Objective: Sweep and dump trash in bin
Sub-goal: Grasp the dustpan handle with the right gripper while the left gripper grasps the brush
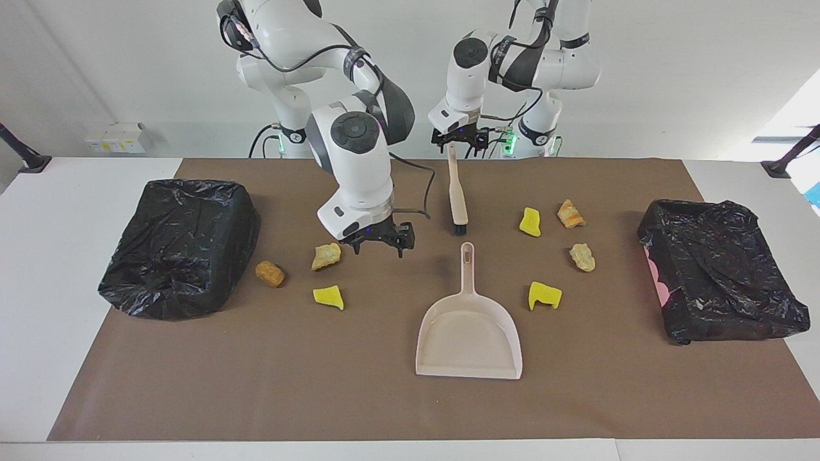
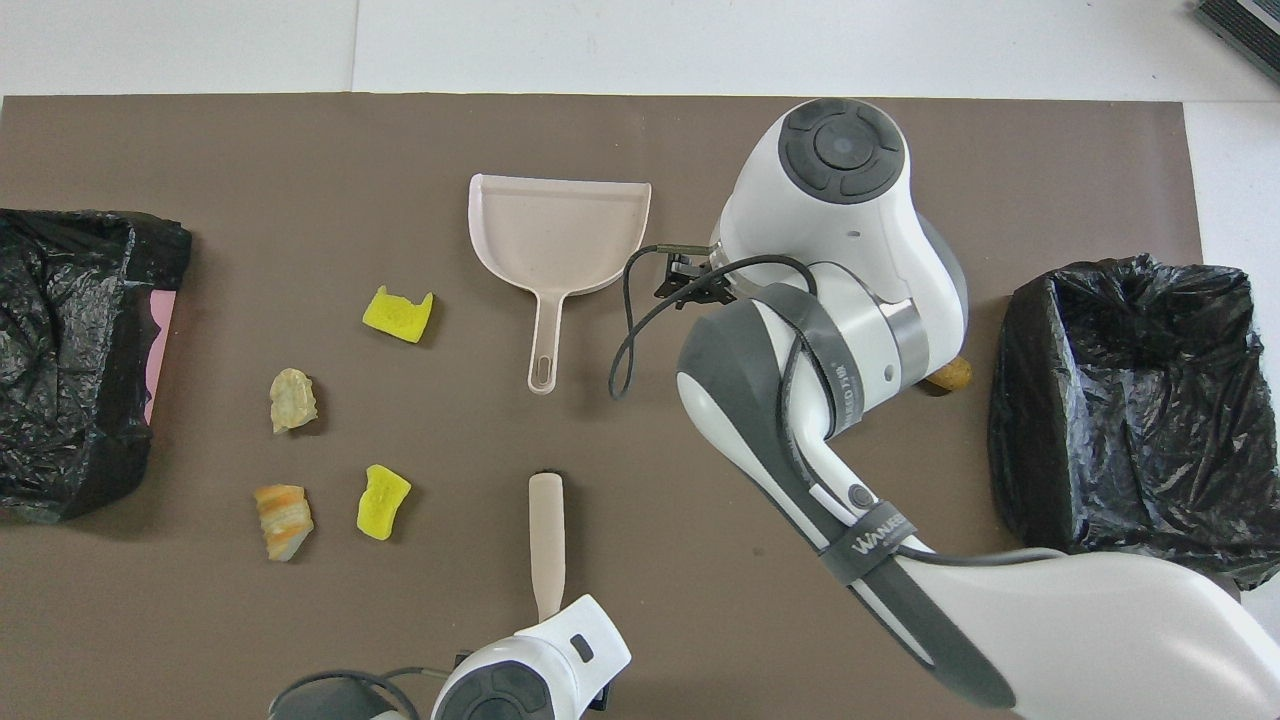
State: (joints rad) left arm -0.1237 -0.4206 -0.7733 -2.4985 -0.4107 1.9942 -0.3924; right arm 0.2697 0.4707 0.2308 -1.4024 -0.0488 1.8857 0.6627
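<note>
My right gripper needs to move to the handle of the beige dustpan (image 2: 546, 341) next and close there, while my left gripper takes the brush.
A beige dustpan (image 1: 469, 326) (image 2: 555, 240) lies mid-mat, its handle pointing toward the robots. A beige brush (image 1: 457, 192) (image 2: 546, 545) lies in line with it, nearer the robots. My left gripper (image 1: 457, 148) is open over the brush handle's end, which sits between its fingers. My right gripper (image 1: 378, 246) (image 2: 690, 290) hangs open and holds nothing, low over the mat between a tan lump (image 1: 327, 256) and the dustpan's handle. The trash lies scattered: yellow bits (image 1: 329, 297) (image 1: 530, 221) (image 1: 544, 295), a brown lump (image 1: 270, 273), an orange lump (image 1: 569, 214), two tan lumps (image 1: 582, 257).
A bin lined with a black bag (image 1: 179, 246) (image 2: 1125, 400) stands at the right arm's end of the brown mat. A second black-bagged bin (image 1: 717, 269) (image 2: 70, 360), pink at one edge, stands at the left arm's end.
</note>
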